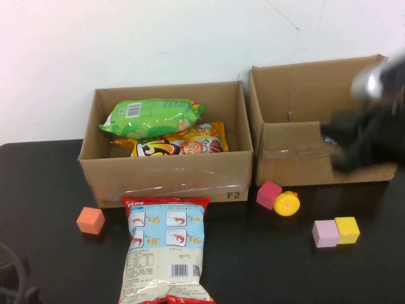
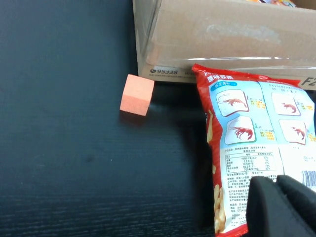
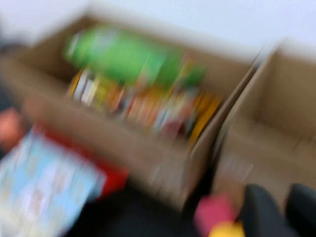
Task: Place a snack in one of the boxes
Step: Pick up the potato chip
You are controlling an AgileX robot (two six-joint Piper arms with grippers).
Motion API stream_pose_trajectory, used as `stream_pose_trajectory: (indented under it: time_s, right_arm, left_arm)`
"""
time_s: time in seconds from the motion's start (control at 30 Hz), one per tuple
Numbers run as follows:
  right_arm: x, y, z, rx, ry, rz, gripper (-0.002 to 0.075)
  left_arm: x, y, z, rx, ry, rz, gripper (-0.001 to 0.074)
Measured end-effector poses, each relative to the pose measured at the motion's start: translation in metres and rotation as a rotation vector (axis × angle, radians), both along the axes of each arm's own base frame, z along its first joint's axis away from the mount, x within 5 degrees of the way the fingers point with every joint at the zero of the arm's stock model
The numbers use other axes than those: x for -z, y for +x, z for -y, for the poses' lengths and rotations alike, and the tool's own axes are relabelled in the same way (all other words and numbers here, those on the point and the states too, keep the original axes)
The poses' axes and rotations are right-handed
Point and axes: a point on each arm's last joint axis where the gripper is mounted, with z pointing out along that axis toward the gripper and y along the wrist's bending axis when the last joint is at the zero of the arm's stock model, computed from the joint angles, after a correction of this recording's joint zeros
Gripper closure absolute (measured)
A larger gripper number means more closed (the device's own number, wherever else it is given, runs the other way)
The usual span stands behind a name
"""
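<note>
Next, my left gripper goes to the shrimp snack bag's upper side (image 1: 133, 229) (image 2: 217, 118), facing the orange cube, and closes there.
A red, white and blue shrimp snack bag (image 1: 166, 250) lies flat on the black table in front of the left cardboard box (image 1: 166, 179). That box holds a green snack bag (image 1: 152, 117) and an orange one (image 1: 180, 145). The right cardboard box (image 1: 297, 161) looks empty. My right gripper (image 1: 345, 155) is blurred and hovers over the right box's front wall; in the right wrist view (image 3: 282, 207) its fingers stand apart with nothing between them. My left gripper (image 2: 276, 183) is shut and empty beside the shrimp bag (image 2: 256, 148), at the table's near left.
An orange cube (image 1: 90, 220) sits left of the shrimp bag. A pink cube (image 1: 269, 194) and a yellow duck toy (image 1: 286, 204) lie before the right box. A lilac cube (image 1: 325, 234) and a yellow cube (image 1: 347, 229) sit further right.
</note>
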Motion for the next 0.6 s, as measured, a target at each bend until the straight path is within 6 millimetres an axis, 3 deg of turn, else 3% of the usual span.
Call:
stream_pose_trajectory:
  time_s: [0.1,0.23,0.43,0.6]
  right_arm:
    - [0.033,-0.018,0.001,-0.082,-0.072,-0.1,0.0678]
    - [0.062,-0.034,0.006,-0.106,-0.114,-0.197,0.0715]
    - [0.069,-0.045,0.018,0.017,-0.062,-0.243,0.0722]
    - [0.067,-0.063,0.02,-0.164,-0.115,-0.368,0.0724]
  left_arm:
    - [0.0,0.0,0.0,0.0,0.0,0.0,0.0728]
    - [0.0,0.0,0.0,0.001,0.0,-0.002,0.0728]
    - [0.013,0.0,0.004,0.042,-0.023,-0.154,0.0728]
    - [0.025,0.008,0.006,0.047,-0.06,-0.271,0.0728]
